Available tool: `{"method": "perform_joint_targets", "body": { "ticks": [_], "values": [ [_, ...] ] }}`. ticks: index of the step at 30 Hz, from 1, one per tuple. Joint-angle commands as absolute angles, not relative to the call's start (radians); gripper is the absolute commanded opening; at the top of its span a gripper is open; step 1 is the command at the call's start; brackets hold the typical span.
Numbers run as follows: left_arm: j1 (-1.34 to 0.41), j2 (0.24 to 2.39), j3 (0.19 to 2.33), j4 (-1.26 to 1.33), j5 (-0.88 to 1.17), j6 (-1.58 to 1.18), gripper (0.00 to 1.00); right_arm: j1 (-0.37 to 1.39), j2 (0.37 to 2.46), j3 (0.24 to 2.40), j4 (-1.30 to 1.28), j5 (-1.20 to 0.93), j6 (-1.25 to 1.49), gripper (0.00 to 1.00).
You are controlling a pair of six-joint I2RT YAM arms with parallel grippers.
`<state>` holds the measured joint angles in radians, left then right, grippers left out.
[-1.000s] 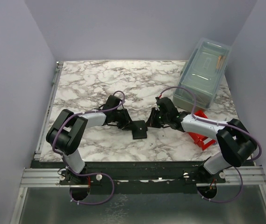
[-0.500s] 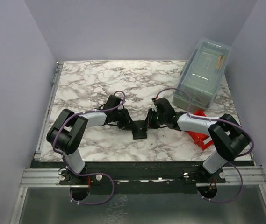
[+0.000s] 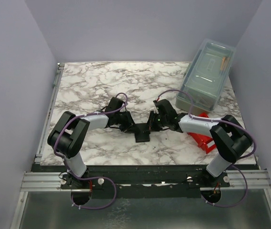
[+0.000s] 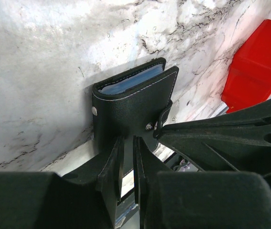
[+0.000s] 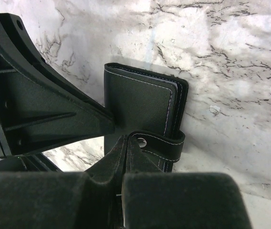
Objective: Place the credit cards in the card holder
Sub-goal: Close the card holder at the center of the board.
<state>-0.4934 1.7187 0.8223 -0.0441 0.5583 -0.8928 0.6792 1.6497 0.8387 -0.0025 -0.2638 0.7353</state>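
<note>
The strap's snap stands off the card holder's stud, so the robot's right gripper needs to open, grip the strap closer to its snap [image 5: 142, 142] and pull it over the stud.
The card holder [image 3: 142, 134] is a black leather wallet with white stitching, folded shut on the marble table. A pale blue-grey inner panel shows at its edge in the left wrist view [image 4: 125, 107]. My left gripper [image 3: 131, 128] is at its left side, and its jaws [image 4: 128, 145] are pressed down on the holder's cover with a narrow gap between them. My right gripper [image 3: 150, 126] is at its right side, shut [image 5: 128, 142] on the holder's snap strap [image 5: 166, 143], which wraps round the edge of the holder [image 5: 137, 102]. No orange-gold credit cards show in any view.
A red bin [image 3: 203, 139] sits at the front right behind my right arm and also shows in the left wrist view [image 4: 256, 67]. A clear lidded box [image 3: 206, 74] stands at the back right. Lilac walls enclose the table on three sides.
My right gripper has moved left, up to the card holder. The left gripper and the holder have stayed put.
</note>
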Motion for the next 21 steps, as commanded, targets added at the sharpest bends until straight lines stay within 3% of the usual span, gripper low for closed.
{"method": "perform_joint_targets", "body": {
  "ticks": [1, 9, 15, 21],
  "values": [
    [-0.5, 1.726, 0.82, -0.066, 0.531, -0.88, 0.2, 0.676, 1.691, 0.871, -0.043, -0.281, 0.712, 0.0],
    [-0.5, 1.719, 0.811, -0.066, 0.529, -0.881, 0.2, 0.676, 1.715, 0.882, -0.025, -0.292, 0.71, 0.0],
    [-0.5, 1.715, 0.812, -0.066, 0.537, -0.882, 0.2, 0.692, 1.63, 0.957, -0.213, -0.229, 0.662, 0.01],
    [-0.5, 1.706, 0.813, -0.066, 0.538, -0.88, 0.2, 0.745, 1.68, 1.083, -0.456, -0.054, 0.684, 0.22]
  ]
}}
